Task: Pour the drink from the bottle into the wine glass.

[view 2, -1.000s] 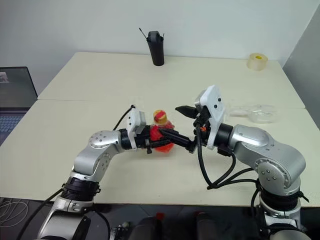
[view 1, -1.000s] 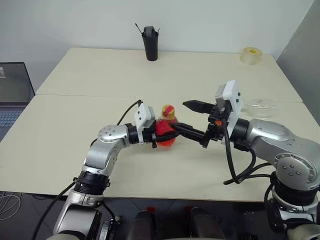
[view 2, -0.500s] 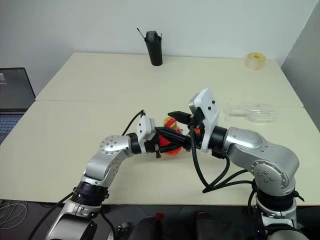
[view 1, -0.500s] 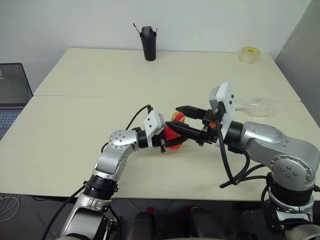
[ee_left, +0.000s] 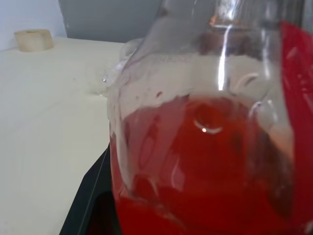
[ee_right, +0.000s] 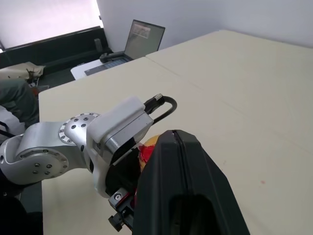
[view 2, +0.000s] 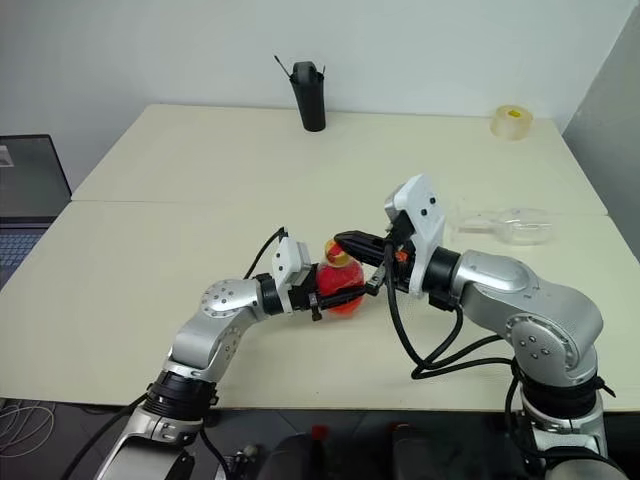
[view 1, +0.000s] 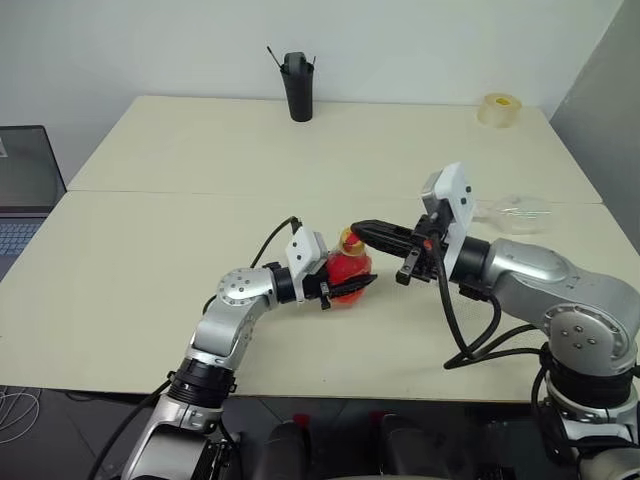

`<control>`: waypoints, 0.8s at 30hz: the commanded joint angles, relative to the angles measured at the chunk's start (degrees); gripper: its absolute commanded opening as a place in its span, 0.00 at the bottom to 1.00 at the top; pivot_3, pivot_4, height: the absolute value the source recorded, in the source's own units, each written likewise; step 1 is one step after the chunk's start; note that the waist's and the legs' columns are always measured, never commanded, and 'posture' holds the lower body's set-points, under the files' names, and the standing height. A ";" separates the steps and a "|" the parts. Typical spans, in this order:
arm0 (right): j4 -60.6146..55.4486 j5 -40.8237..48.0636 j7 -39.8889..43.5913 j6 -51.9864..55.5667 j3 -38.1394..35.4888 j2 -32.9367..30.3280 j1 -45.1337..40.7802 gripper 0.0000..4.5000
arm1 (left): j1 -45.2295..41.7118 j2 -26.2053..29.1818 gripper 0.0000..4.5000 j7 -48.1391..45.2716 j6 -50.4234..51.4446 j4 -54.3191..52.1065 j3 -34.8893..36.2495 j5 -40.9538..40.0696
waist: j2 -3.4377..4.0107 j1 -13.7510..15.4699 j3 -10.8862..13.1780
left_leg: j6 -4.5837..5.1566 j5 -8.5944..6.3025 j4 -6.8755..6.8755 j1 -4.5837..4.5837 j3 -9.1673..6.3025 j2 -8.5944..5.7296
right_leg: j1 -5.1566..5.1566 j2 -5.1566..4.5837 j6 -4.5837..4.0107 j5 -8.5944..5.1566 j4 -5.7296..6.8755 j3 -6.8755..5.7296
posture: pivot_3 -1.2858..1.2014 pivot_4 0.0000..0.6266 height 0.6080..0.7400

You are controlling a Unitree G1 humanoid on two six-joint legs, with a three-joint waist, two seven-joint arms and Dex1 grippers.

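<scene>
The right gripper's fingers are closed next to the yellow-and-red cap, so it should back away, open and grab the cap (view 2: 335, 254) by both sides before twisting it.
A small clear bottle (view 1: 347, 272) stands upright just above the table near the middle, its belly full of red drink (ee_left: 205, 161). My left gripper (view 1: 348, 285) is shut on the belly from the left. The yellow-and-red cap (view 1: 350, 241) is on the neck. My right gripper (view 1: 358, 229) comes in level from the right, fingers shut together, tips right at the top of the cap; the cap (ee_right: 145, 148) shows beside them, not between them. The wine glass (view 1: 520, 210) lies on its side at the table's far right, behind my right arm.
A tall black cup (view 1: 298, 88) with sticks stands at the table's far edge. A roll of tape (view 1: 500, 108) sits at the far right corner. A laptop (view 1: 25, 185) lies off the left side. A seam (view 1: 160, 190) crosses the table.
My right gripper's fingers stood wide apart around the bottle's top and have closed together at the cap. The left gripper keeps its hold on the bottle.
</scene>
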 commanded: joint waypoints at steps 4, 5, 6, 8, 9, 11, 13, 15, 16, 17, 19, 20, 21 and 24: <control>-1.83 5.30 -0.60 0.32 -2.68 -1.44 -2.41 0.43 | -0.51 -0.77 0.45 1.10 -1.64 -3.20 2.12 -2.36 | 0.00 -0.02 0.00 | 0.00 0.00 0.00 0.01 0.00 0.00 | 0.00 0.00 0.00 0.00 0.00 0.00 | 0.52 0.24 1.00; -1.67 5.21 -1.10 0.27 -2.43 -1.55 -2.52 0.51 | -0.61 -0.98 0.45 1.23 -1.80 -3.08 2.22 -2.51 | 0.00 -0.01 0.00 | 0.00 0.00 0.00 0.00 0.00 0.00 | 0.00 0.00 0.00 0.00 0.00 0.00 | 0.52 0.24 1.00; -1.47 4.85 -1.44 0.12 -2.10 -1.65 -2.59 0.58 | -0.71 -1.18 0.45 1.30 -1.88 -2.97 2.33 -2.64 | 0.00 0.01 0.00 | 0.00 0.00 0.00 -0.01 0.00 -0.01 | 0.00 0.00 0.00 0.00 0.00 0.00 | 0.52 0.24 1.00; -1.17 3.48 -1.68 -0.21 -1.12 -2.15 -2.47 0.59 | -0.86 -1.59 0.44 1.22 -1.98 -3.02 2.43 -2.82 | 0.00 0.01 0.00 | 0.00 0.00 0.00 -0.01 0.00 -0.01 | 0.00 -0.01 0.00 0.00 -0.01 0.00 | 0.52 0.24 1.00; -1.11 3.36 -1.63 -0.29 -0.77 -2.28 -2.39 0.59 | -0.92 -1.73 0.44 1.16 -1.99 -3.06 2.50 -2.91 | 0.00 0.01 0.00 | 0.00 0.00 0.00 -0.01 -0.01 -0.01 | 0.00 -0.01 0.00 0.00 0.00 0.00 | 0.52 0.24 1.00; -1.12 3.44 -1.66 -0.43 -0.12 -2.33 -2.24 0.59 | -0.99 -1.81 0.44 0.93 -2.03 -3.06 2.55 -2.98 | 0.00 -0.03 0.00 | 0.00 0.00 0.00 -0.01 0.00 0.00 | 0.00 0.00 0.00 0.00 0.00 0.00 | 0.52 0.24 1.00; -0.95 2.94 -1.78 -0.71 0.58 -2.52 -2.04 0.59 | -1.07 -1.85 0.44 0.71 -1.79 -3.12 2.46 -3.12 | 0.00 -0.04 0.00 | 0.00 0.00 0.00 -0.01 0.00 0.00 | 0.00 0.00 0.00 0.00 0.00 0.00 | 0.52 0.24 1.00; -0.66 2.44 -1.95 -1.05 1.13 -2.48 -1.91 0.59 | -1.07 -1.83 0.44 0.54 -1.49 -3.33 2.44 -3.34 | 0.00 -0.03 0.00 | 0.00 0.00 0.00 -0.01 0.00 0.00 | 0.00 0.00 0.00 0.00 0.00 0.00 | 0.52 0.24 1.00; -0.54 2.14 -1.96 -1.24 1.37 -2.45 -1.81 0.59 | -1.07 -1.84 0.44 0.60 -1.34 -3.50 2.38 -3.40 | 0.00 -0.01 0.00 | 0.00 0.00 0.00 -0.01 0.00 0.00 | 0.00 0.00 0.00 0.00 -0.01 0.00 | 0.52 0.24 1.00; -0.46 1.92 -1.94 -1.38 1.53 -2.43 -1.73 0.59 | -1.07 -1.83 0.44 0.67 -1.24 -3.61 2.32 -3.47 | 0.00 0.00 0.00 | 0.00 0.00 0.00 -0.02 -0.01 0.00 | 0.00 0.00 0.00 0.00 -0.01 0.00 | 0.52 0.24 1.00; -0.17 1.23 -2.23 -1.56 1.99 -2.04 -1.70 0.59 | -1.07 -1.76 0.44 0.76 -1.13 -3.72 2.21 -3.60 | 0.00 0.00 0.00 | 0.00 0.00 0.00 -0.01 0.00 0.00 | 0.00 0.00 0.00 0.00 -0.01 0.00 | 0.52 0.24 1.00; -0.01 0.93 -2.37 -1.68 2.17 -1.72 -1.77 0.59 | -1.04 -1.70 0.44 0.75 -1.05 -3.76 2.17 -3.64 | 0.00 -0.01 0.00 | 0.00 0.00 0.00 -0.01 -0.01 0.00 | 0.00 0.00 0.00 0.00 -0.01 0.00 | 0.52 0.24 1.00; 0.03 0.79 -2.44 -1.74 2.19 -1.56 -1.78 0.59 | -0.99 -1.69 0.44 0.80 -0.96 -3.90 2.10 -3.66 | 0.00 -0.01 0.00 | 0.00 0.00 0.00 -0.01 -0.01 0.00 | 0.00 0.00 0.00 0.00 -0.01 0.00 | 0.52 0.24 1.00; 0.38 -1.01 -2.28 -2.18 3.39 -1.79 -1.82 0.59 | -0.47 -1.64 0.44 0.93 -0.55 -4.74 1.86 -3.75 | 0.00 -0.01 0.00 | 0.00 0.00 0.00 -0.01 -0.01 -0.01 | 0.00 0.00 0.00 0.00 -0.01 0.00 | 0.52 0.24 1.00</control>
